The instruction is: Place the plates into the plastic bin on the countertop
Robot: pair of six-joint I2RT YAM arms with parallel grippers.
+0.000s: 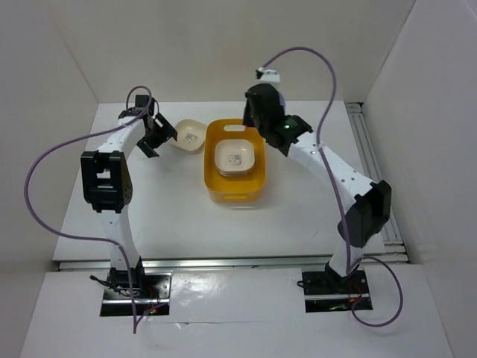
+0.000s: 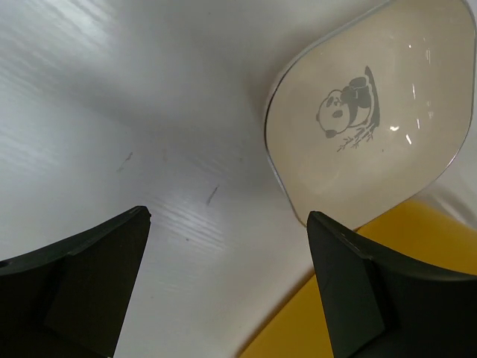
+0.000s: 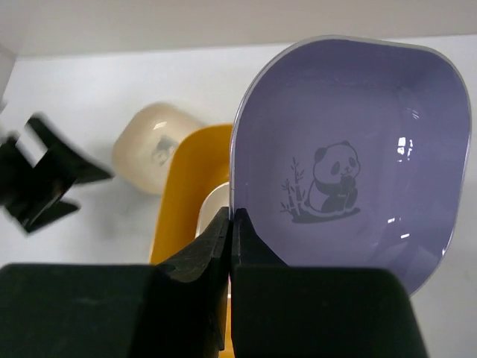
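Next, my left gripper grabs the cream plate on the countertop at the plate's rim (image 1: 177, 142) (image 2: 286, 71), on the side that faces away from the plastic bin.
The yellow-orange plastic bin (image 1: 211, 160) stands mid-table with a cream plate (image 1: 236, 157) inside it. Another cream plate (image 1: 190, 136) with a panda mark lies on the countertop (image 1: 149, 209) just left of the bin; it also shows in the left wrist view (image 2: 365, 112). My left gripper (image 1: 156, 139) is open and empty beside that plate, its tips (image 2: 228, 216) over bare table. My right gripper (image 3: 231, 218) is shut on the rim of a lavender plate (image 3: 350, 164), held on edge above the bin's far end (image 3: 186, 194). The lavender plate is hidden in the top view.
White walls bound the table on the left, back and right. A metal rail (image 1: 373, 164) runs along the right side. The bin's wall (image 2: 298, 328) is well to the right of my left gripper, with a gap between (image 2: 365, 291). The left gripper also shows in the right wrist view (image 3: 45, 175).
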